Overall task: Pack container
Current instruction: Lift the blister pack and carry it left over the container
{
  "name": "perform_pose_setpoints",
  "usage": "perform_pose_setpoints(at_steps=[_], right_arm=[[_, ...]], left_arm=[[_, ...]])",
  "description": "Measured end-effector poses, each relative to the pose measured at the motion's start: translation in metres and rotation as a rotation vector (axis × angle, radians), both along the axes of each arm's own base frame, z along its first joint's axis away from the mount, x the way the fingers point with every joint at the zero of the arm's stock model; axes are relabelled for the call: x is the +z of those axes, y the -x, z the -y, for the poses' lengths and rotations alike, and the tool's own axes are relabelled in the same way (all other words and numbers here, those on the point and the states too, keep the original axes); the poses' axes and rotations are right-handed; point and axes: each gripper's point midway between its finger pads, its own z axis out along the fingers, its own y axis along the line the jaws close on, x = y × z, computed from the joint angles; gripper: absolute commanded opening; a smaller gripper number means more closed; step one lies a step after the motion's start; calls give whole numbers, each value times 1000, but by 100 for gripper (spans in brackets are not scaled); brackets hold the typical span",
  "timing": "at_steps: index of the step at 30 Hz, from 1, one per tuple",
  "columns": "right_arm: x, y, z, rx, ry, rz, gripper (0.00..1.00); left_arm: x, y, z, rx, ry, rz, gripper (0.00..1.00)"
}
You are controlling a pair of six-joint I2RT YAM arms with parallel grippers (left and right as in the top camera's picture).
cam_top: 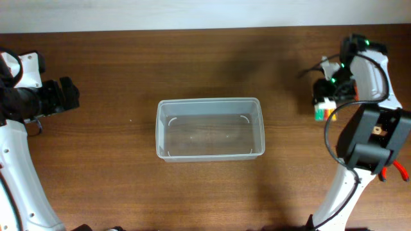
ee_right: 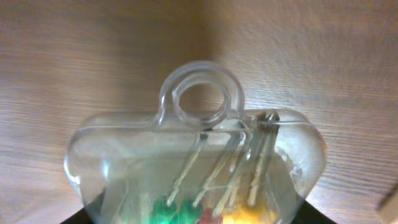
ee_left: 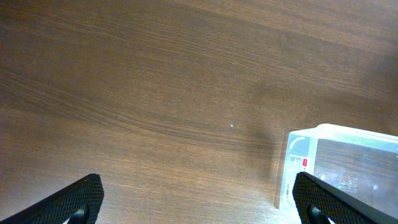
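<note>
The pack of small screwdrivers will go down from my right gripper onto the clear container's bottom, halfway point(cam_top: 203, 144) along its near side, where I should leave it.
The container point(cam_top: 210, 128) is a clear rectangular bin at the table's middle, with nothing in it; its corner also shows in the left wrist view point(ee_left: 297, 163). My left gripper point(cam_top: 69, 95) is open and empty at the far left, its fingers spread over bare wood point(ee_left: 199, 200). My right gripper point(cam_top: 330, 90) is at the far right, shut on a clear plastic pack of small screwdrivers point(cam_top: 323, 109) with green, red and yellow handles. In the right wrist view the pack point(ee_right: 199, 155) with its hang loop fills the space between the fingers point(ee_right: 189, 219).
A red-handled tool point(cam_top: 399, 169) lies at the right edge, partly hidden behind my right arm. The table is dark brown wood, with a pale wall strip along the back.
</note>
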Motion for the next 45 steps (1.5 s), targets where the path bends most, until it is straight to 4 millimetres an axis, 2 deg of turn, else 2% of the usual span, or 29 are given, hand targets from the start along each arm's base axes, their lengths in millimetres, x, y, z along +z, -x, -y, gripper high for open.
perform_pose_setpoints(at_steps=[5,8,10,16,21,27,31,34,43,45], right_arm=[[53,-24,-61,147,13,83,53],[81,-32,-102,242,15,139,53],[97,-29,-135,327,5,166,54],[120,1,-207,576,-19,161,57],[121,32,-273,807,-33,141,60],[121,71,-334,1036,-46,123,60],[115,93,-361,1151,-56,106,60],[100,99,-370,1203,-62,84,61],[37,104,-364,1245,-59,-10,64],[31,105,-363,1248,-58,-15,64]], left_arm=[[0,0,0,0,0,0,99],[0,0,0,0,0,0,99],[0,0,0,0,0,0,99],[0,0,0,0,0,0,99],[0,0,0,0,0,0,99],[0,0,0,0,0,0,99],[0,0,0,0,0,0,99],[0,0,0,0,0,0,99],[0,0,0,0,0,0,99],[0,0,0,0,0,0,99]])
